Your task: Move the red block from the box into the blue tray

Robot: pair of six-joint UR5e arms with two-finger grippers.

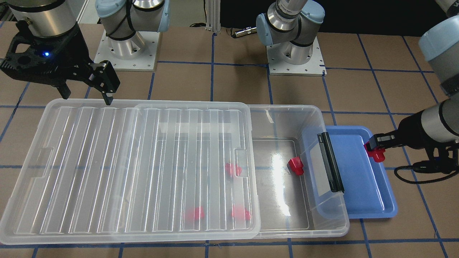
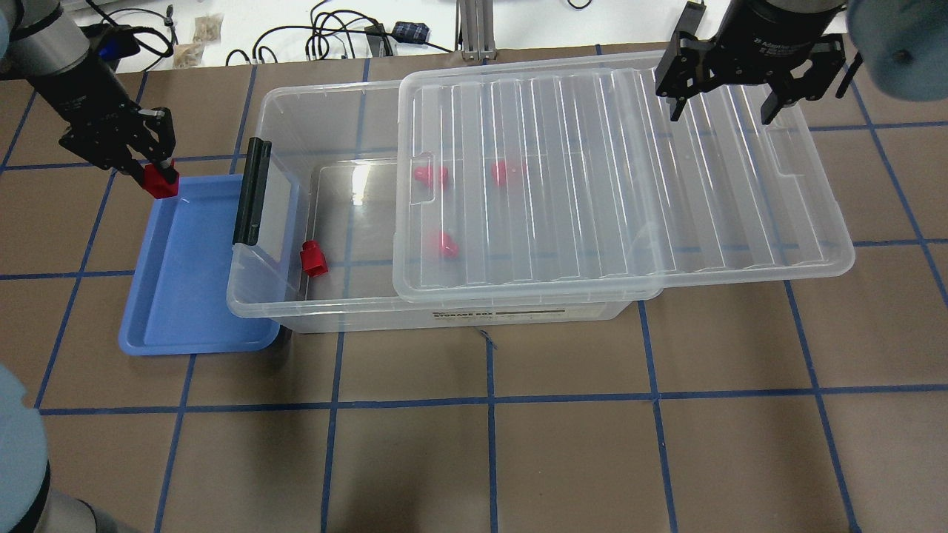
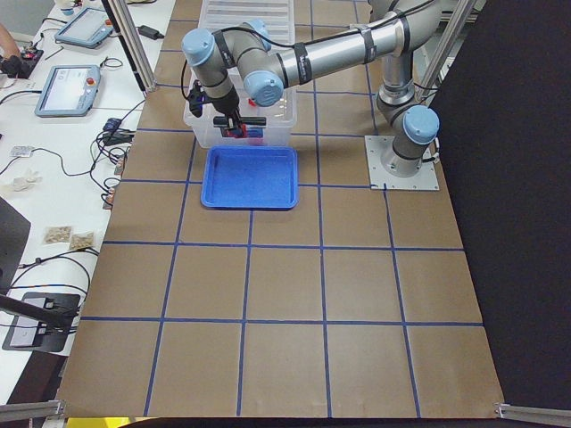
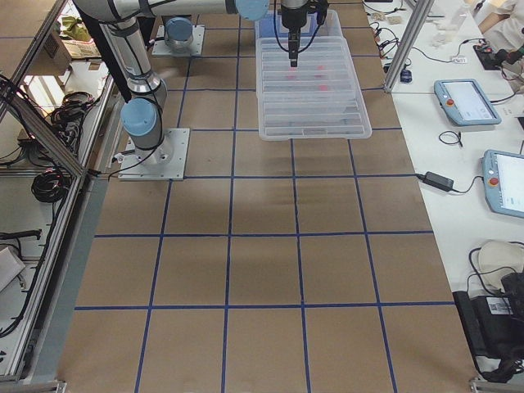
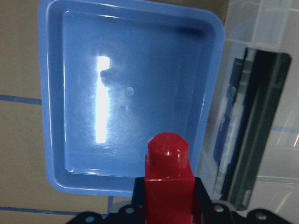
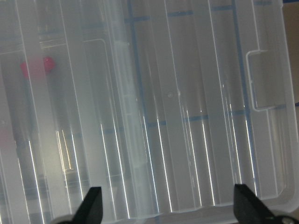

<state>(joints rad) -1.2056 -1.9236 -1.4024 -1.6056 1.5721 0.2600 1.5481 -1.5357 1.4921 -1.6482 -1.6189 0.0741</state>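
My left gripper is to release the red block around the middle of the blue tray's bottom [image 1: 351, 172] [image 5: 123, 108].
My left gripper [image 2: 150, 167] is shut on a red block [image 2: 161, 183] and holds it over the far edge of the empty blue tray [image 2: 191, 296]. In the left wrist view the block [image 5: 168, 179] stands upright between the fingers, with the tray [image 5: 140, 70] below. The clear box [image 2: 444, 312] lies beside the tray, its ribbed lid [image 2: 629, 170] slid partway off. One red block [image 2: 313, 258] lies in the open part and three more [image 2: 444, 243] show blurred under the lid. My right gripper [image 2: 733, 111] is open and empty above the lid's far side.
The box's black latch bar [image 2: 252, 191] faces the tray, and that end overlaps the tray's rim. The lid overhangs the box on my right. The arm bases [image 1: 294, 53] stand behind the box. The brown table [image 2: 489, 444] has blue tape lines.
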